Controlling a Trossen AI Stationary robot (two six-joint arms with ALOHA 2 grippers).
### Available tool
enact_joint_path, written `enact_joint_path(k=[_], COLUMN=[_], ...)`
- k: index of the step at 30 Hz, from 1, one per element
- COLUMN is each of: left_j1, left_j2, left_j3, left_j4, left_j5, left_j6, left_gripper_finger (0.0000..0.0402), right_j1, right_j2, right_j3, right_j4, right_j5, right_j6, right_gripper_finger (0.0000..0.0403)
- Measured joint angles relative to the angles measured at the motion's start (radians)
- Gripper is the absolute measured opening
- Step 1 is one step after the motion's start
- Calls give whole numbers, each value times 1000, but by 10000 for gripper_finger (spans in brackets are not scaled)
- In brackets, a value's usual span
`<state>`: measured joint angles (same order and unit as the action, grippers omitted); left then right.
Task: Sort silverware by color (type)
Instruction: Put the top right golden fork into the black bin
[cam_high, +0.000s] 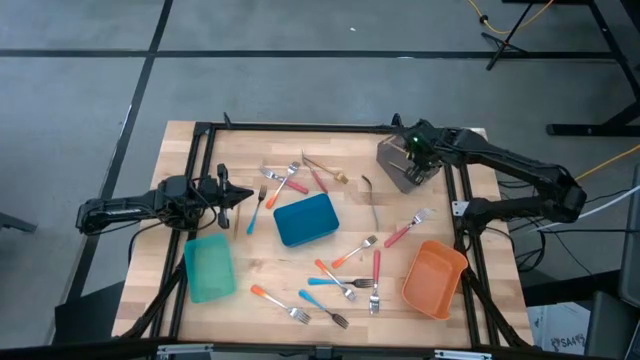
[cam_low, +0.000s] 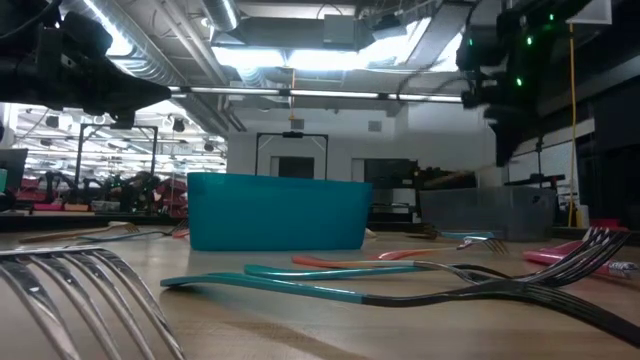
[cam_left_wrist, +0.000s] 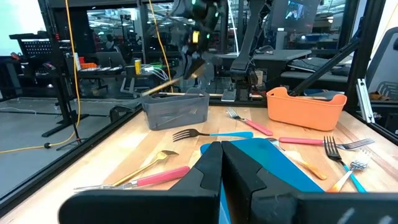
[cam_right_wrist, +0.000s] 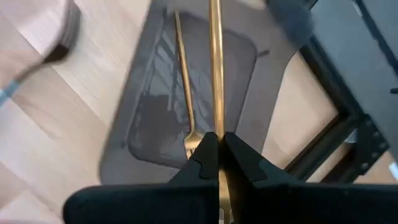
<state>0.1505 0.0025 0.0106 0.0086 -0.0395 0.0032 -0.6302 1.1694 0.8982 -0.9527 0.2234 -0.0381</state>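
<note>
My right gripper will let go of the gold utensil on the bottom of the grey bin, beside the gold fork (cam_high: 400, 164) (cam_right_wrist: 198, 87). The utensil is held over the grey bin now.
My right gripper (cam_high: 415, 152) is over the grey bin (cam_high: 398, 165) at the table's far right, shut on a gold utensil (cam_right_wrist: 215, 74). A second gold fork (cam_right_wrist: 184, 93) lies on the bin's floor. My left gripper (cam_high: 240, 195) is shut and empty, above the table left of the blue bin (cam_high: 305, 219). Silverware with pink, blue and orange handles lies flat on the table: a pink-handled fork (cam_high: 405, 232), a blue-handled one (cam_high: 254, 212), an orange-handled one (cam_high: 350, 253). Gold pieces (cam_high: 322, 165) lie near the far edge. My right gripper pinches the gold utensil's thin shaft (cam_right_wrist: 217, 134) between its two fingers, which come from above and point down. Which end it has, the fingers hide. The utensil is lifted clear and slants in the left wrist view (cam_left_wrist: 171, 84), its free end lower, over the grey bin.
A teal bin (cam_high: 208, 268) stands near the front left and an orange bin (cam_high: 433, 278) near the front right. Several forks (cam_high: 340, 290) lie between them near the front edge. Black frame rails (cam_high: 200, 150) run along the table's sides.
</note>
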Motion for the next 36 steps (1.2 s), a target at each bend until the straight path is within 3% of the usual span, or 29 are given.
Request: enact_joint_path(k=[15, 36], left_j1=[0, 0], left_j2=[0, 0], left_j3=[0, 0], left_j4=[0, 0], left_j5=[0, -1], left_j6=[0, 0], left_gripper_finger=[2, 2], right_j1=[-132, -143], right_j2=[0, 0], right_j3=[-227, -319], right_j4=[360, 400], right_j5=[-130, -128], right_j6=[-156, -197], right_gripper_finger=[0, 5])
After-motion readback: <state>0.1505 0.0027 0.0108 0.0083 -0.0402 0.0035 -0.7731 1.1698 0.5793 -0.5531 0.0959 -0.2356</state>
